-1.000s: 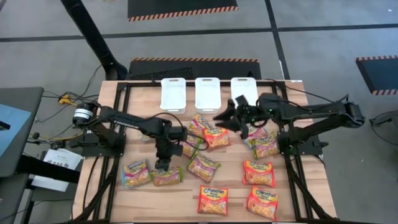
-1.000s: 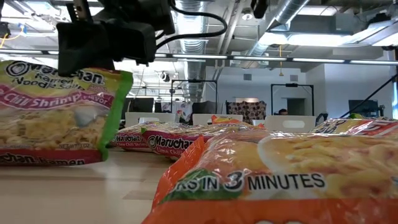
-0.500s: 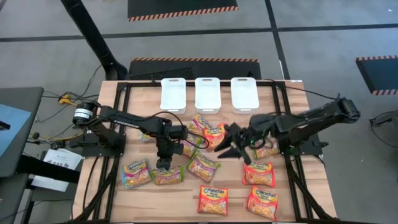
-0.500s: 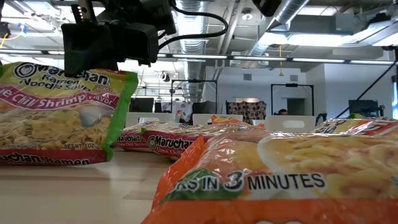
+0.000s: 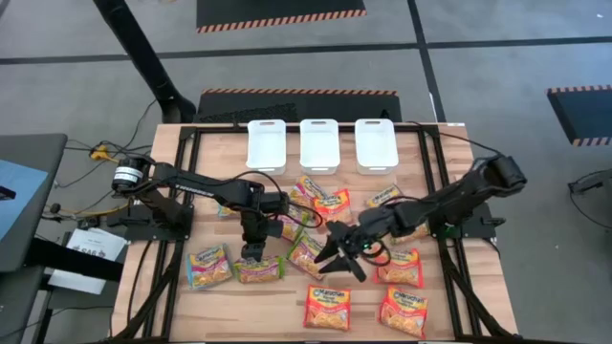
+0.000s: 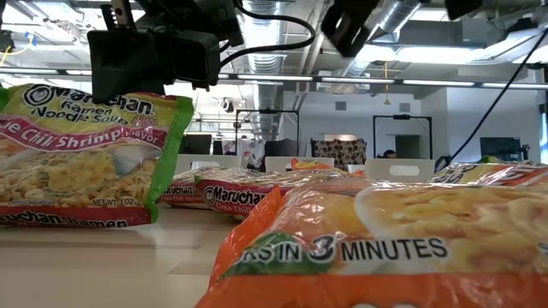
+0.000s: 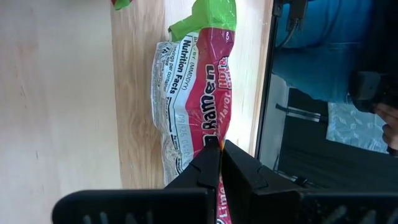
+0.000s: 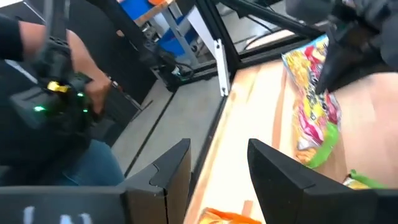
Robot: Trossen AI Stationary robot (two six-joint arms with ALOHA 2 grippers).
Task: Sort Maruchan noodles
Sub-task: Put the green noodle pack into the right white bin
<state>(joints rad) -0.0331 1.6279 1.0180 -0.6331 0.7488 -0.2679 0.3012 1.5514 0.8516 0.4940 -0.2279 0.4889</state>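
Note:
I will next close my right gripper on the loose green end (image 5: 279, 268) (image 8: 326, 147) of the Lime Chili Shrimp packet that my left gripper pinches.
Maruchan noodle packets lie scattered on the wooden table (image 5: 191, 306). My left gripper (image 5: 252, 250) is shut on a green-yellow Lime Chili Shrimp packet (image 6: 86, 154), seen from behind in the left wrist view as packet (image 7: 186, 93). My right gripper (image 5: 335, 256) hovers open and level above another green-yellow packet (image 5: 306, 253) near the table's middle, touching nothing; its fingers (image 8: 273, 168) frame the table's left side. Orange-red packets (image 5: 327, 308) lie near the front edge. My left gripper pinches the packet's upper edge (image 7: 208, 134) between its two shut fingers, slanting down from above. The packet stands tilted up with its printed face toward the near edge. Its lower edge (image 6: 77, 222) looks to be at the table top.
Three white trays (image 5: 318, 143) stand in a row at the far edge. A pale packet (image 5: 208, 266) lies left of the held one, and more packets (image 5: 320, 199) cluster at the middle and right (image 5: 409, 229). A person with a controller (image 8: 56, 93) stands beyond the table's near edge.
My right gripper has swung from near the trays toward the near edge and the table's left, coming down and staying open. It now hangs over the green-yellow packet at the middle. My left gripper has kept its hold in place.

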